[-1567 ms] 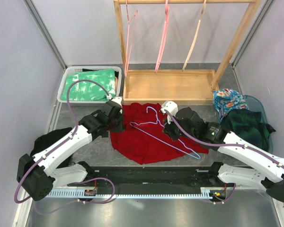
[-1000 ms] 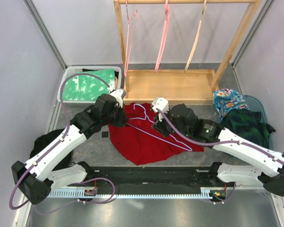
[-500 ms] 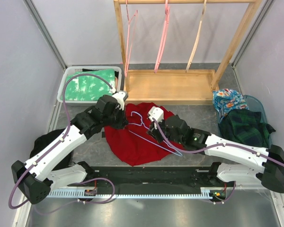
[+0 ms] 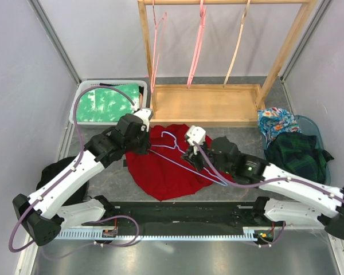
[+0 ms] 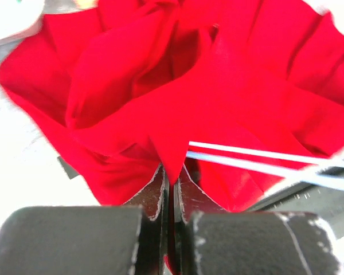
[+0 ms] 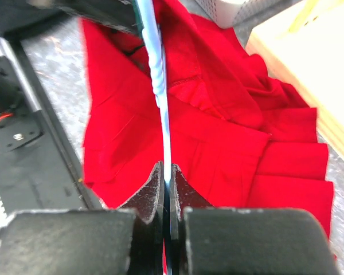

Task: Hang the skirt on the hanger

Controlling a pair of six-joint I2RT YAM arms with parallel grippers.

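The end of the hanger is only just under the skirt's fold, so next my left gripper opens, moves back and grabs the skirt's edge (image 5: 199, 136) along the hanger's wire.
The red skirt (image 4: 166, 172) lies crumpled on the table in front of the wooden rack. My left gripper (image 4: 147, 144) is at its upper left edge, shut on a pinched fold of the red cloth (image 5: 173, 166). The pale blue wire hanger (image 4: 180, 163) lies slanted across the skirt, its hook toward the rack. My right gripper (image 4: 190, 156) is shut on the hanger's wire (image 6: 162, 103), which runs straight between its closed jaws over the skirt (image 6: 218, 149). In the left wrist view, two of the hanger's wires (image 5: 264, 157) pass just right of my left gripper (image 5: 172, 175).
A wooden rack (image 4: 206, 104) stands behind the skirt, with pink hangers (image 4: 196, 46) and a tan one on its bar. A white basket of green cloth (image 4: 106, 106) is at back left. A blue tub heaped with clothes (image 4: 298, 146) is at right. A black rail (image 4: 183, 213) runs along the near edge.
The left gripper has risen and the right one has shifted left with the skirt and hanger, bunching the skirt. In the last half second the right gripper and hanger moved back slightly right. Both grips are unchanged.
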